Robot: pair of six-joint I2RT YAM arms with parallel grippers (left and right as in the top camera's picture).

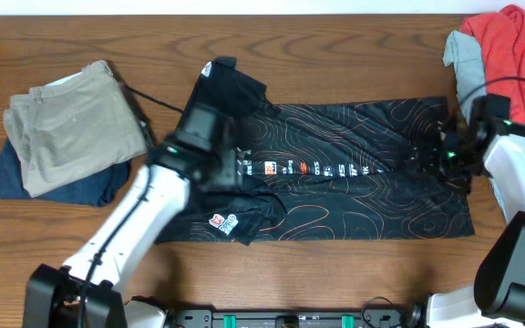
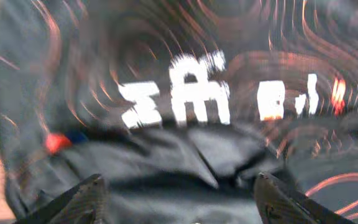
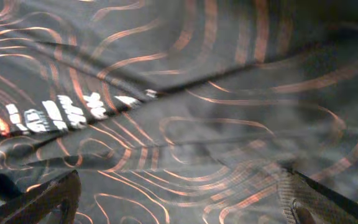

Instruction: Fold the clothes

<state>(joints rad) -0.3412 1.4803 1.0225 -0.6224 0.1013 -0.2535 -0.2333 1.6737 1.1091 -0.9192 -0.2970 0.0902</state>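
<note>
My right gripper needs to grab the black jersey at its hem's far corner [image 1: 442, 103], beside the light blue garment.
The black jersey [image 1: 354, 173], with copper contour lines and a row of small white and red logos, lies spread flat across the middle of the table. Its sleeves are at the left and its hem at the right. My left gripper [image 1: 221, 159] is down over the jersey's left part by the logo row. In the blurred left wrist view its fingers [image 2: 182, 205] stand wide apart over dark fabric [image 2: 185, 155]. My right gripper [image 1: 436, 157] is over the hem end. In the right wrist view its fingers [image 3: 179, 199] are wide apart just above patterned fabric [image 3: 185, 124].
Khaki trousers [image 1: 71, 128] lie on a navy garment [image 1: 53, 187] at the left. A red garment [image 1: 518, 46] and a light blue one [image 1: 468, 55] are heaped at the back right, close to my right arm. Wooden table [image 1: 354, 46] shows all around.
</note>
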